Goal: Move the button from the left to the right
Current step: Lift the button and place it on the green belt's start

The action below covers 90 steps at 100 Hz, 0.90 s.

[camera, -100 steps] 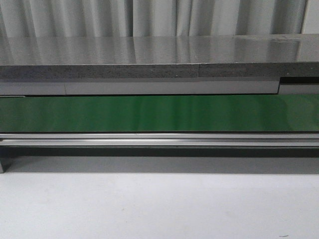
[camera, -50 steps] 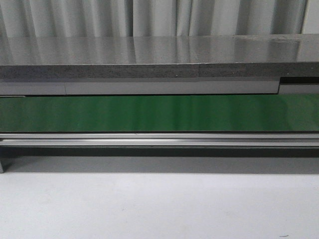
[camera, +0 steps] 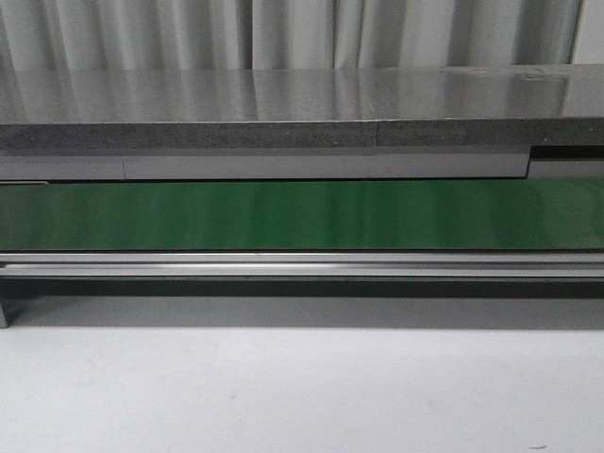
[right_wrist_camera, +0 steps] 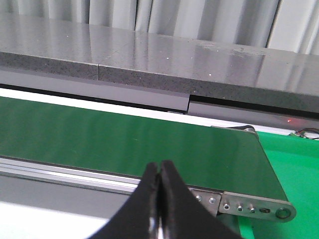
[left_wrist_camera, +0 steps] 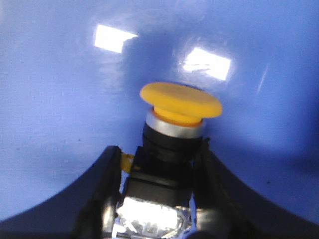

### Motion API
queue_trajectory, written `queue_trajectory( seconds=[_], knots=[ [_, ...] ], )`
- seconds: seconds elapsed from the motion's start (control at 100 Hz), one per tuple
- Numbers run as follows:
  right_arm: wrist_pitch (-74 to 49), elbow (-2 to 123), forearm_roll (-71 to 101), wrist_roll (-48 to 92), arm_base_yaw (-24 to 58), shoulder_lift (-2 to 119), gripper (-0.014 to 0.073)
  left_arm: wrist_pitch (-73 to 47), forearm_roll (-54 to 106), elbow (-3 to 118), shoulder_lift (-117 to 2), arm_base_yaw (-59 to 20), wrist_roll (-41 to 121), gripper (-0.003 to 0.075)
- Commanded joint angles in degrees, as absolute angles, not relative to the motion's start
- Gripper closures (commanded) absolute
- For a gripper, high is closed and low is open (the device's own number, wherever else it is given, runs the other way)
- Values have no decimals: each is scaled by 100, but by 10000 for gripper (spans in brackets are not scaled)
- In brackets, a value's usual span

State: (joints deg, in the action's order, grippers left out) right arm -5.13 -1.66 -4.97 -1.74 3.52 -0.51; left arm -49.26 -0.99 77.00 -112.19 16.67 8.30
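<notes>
Next, my left gripper lets go of the button on the end of the green belt (camera: 19, 199) farthest from the counter's dark gap.
The button (left_wrist_camera: 180, 99) has a round orange-yellow cap, a silver collar and a black boxy body. It shows only in the left wrist view, against a glossy blue surface (left_wrist_camera: 60, 99). My left gripper (left_wrist_camera: 158, 149) is shut on the button's black body, one dark finger pressed on each side. My right gripper (right_wrist_camera: 159, 167) is shut with nothing in it and hangs over the near rail of the green belt (right_wrist_camera: 124, 139), close to the belt's right end. Neither arm shows in the front view.
The green belt (camera: 302, 215) runs left to right across the front view, with a metal rail along its near side. Behind it is a grey stone counter (camera: 283, 104) and curtains. A white tabletop (camera: 283, 387) lies in front. A green pad (right_wrist_camera: 299, 164) lies past the belt's right end.
</notes>
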Motion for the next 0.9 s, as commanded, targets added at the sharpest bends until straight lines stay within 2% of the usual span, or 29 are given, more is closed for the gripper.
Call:
queue_trajectory(
  seconds=[0.0,0.44,0.73,0.89],
  knots=[
    [-30,-171,-510,-166,343,-119,662,-5146,0,8085,-10900,1677,832,715],
    [-30,-171,-510,-166,343,-119,662,-6064,1119,8885,-10074,1435,1268,715],
    [-30,-171,-510,-166,343,-119,662,-6094,1131,8873,-10193,659,1268,715],
    [-30,-171,-510,-166,343,-119,662,-6129,1120,8862,-10408,540,1256,715]
  ],
)
